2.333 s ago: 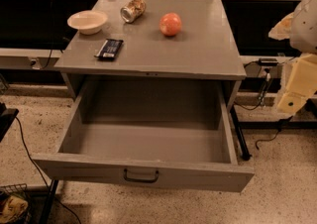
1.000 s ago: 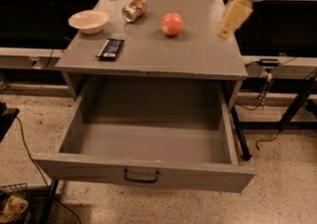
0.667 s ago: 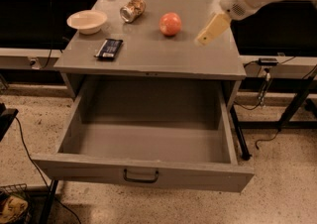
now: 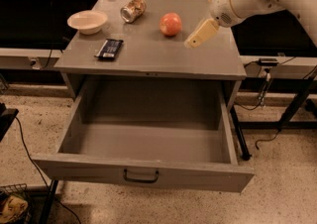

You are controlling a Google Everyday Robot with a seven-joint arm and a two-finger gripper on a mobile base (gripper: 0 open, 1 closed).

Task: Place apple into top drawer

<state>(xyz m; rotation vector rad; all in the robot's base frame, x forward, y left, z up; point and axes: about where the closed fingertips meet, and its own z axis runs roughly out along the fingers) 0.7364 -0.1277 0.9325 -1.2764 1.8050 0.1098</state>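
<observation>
The robot's gripper will next move to the apple's side (image 4: pixel 178 25) facing away from the dented can and close there.
The reddish-orange apple (image 4: pixel 170 24) sits on the grey cabinet top (image 4: pixel 148 54), right of centre toward the back. The top drawer (image 4: pixel 143 176) is pulled wide open below, and its inside is bare. My gripper (image 4: pixel 194 42) hangs over the cabinet top just right of the apple and a little nearer the front, not touching it. The white arm reaches in from the upper right.
A cream bowl (image 4: pixel 87 21) stands at the back left of the top. A dented can (image 4: pixel 132 10) lies behind the apple to its left. A dark flat packet (image 4: pixel 109 48) lies near the left front. Cables and table legs are at right.
The arm has swung in from the right side and come down over the cabinet top, moving left toward the apple. The apple and other objects have not moved.
</observation>
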